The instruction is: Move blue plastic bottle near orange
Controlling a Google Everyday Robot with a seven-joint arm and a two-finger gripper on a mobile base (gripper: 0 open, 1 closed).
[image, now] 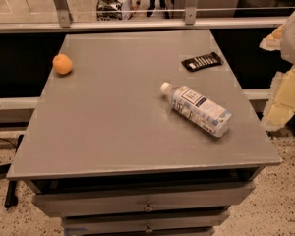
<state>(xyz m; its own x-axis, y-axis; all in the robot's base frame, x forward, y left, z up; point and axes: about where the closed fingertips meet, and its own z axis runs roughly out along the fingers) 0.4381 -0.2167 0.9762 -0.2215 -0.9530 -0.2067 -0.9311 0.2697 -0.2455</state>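
Note:
My gripper will grab the bottom end (216, 122) of the blue plastic bottle, on the opposite end from its white cap.
The blue plastic bottle (199, 109) lies on its side on the right half of the grey table top (118, 127), its white cap pointing to the upper left. The orange (62, 64) sits near the table's far left edge, well apart from the bottle. My gripper (281, 104) shows as a pale yellow and white shape at the right edge of the view, beyond the table's right side, to the right of the bottle and not touching it.
A flat black remote-like bar (201, 62) lies near the far right corner of the table. Drawers (147, 205) sit below the front edge. A rail and glass wall (137, 23) run behind the table.

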